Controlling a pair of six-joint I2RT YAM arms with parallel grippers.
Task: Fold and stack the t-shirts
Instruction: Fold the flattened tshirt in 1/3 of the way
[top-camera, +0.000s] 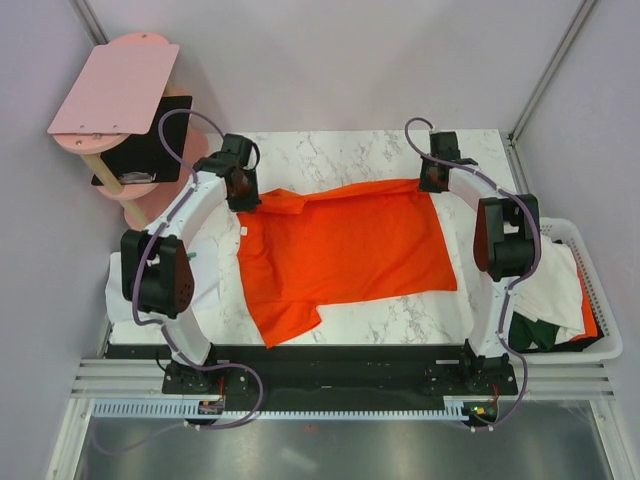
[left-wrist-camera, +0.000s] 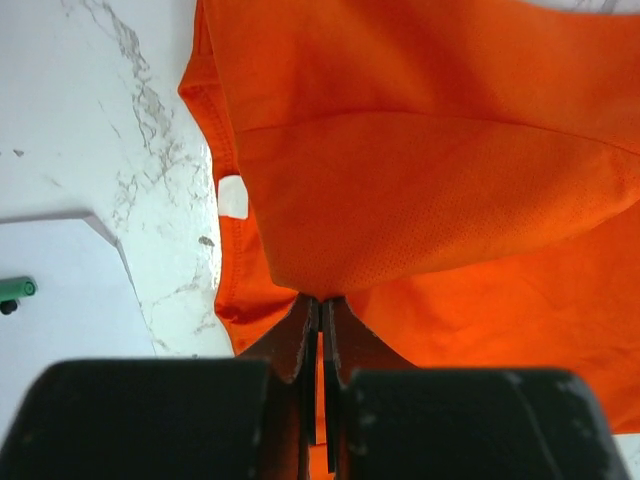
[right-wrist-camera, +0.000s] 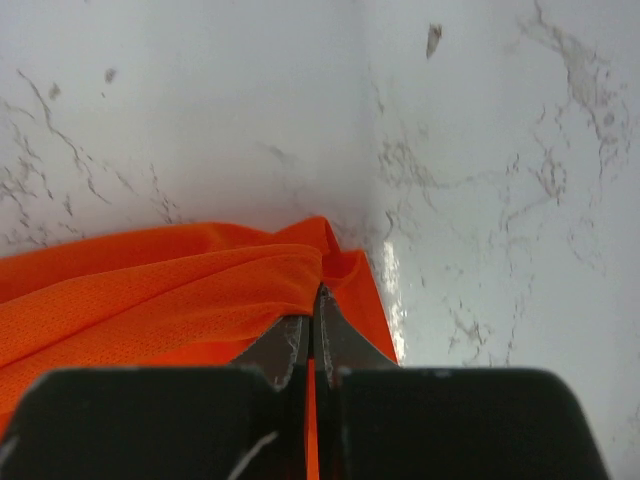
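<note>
The orange-red t-shirt's sleeve reaches the table's near edge, so once the fold is laid down, my right gripper should press its closed fingers on the folded cloth (top-camera: 398, 189) and drag the t-shirt away from that edge.
The orange-red t-shirt (top-camera: 345, 250) lies spread across the marble table, its far edge lifted. My left gripper (top-camera: 243, 187) is shut on the shirt's far left edge, and the fabric (left-wrist-camera: 420, 200) hangs from the closed jaws in the left wrist view. My right gripper (top-camera: 434, 176) is shut on the far right corner, where the cloth (right-wrist-camera: 200, 290) bunches at the jaw tips. A white t-shirt (top-camera: 550, 285) and a dark green one (top-camera: 530, 330) lie in the basket at the right.
A white basket (top-camera: 600, 300) stands at the table's right edge. Pink boards (top-camera: 115, 85) and a black panel (top-camera: 150, 145) stand on a stand at the back left. A flat white board with a green marker on it lies under the left arm.
</note>
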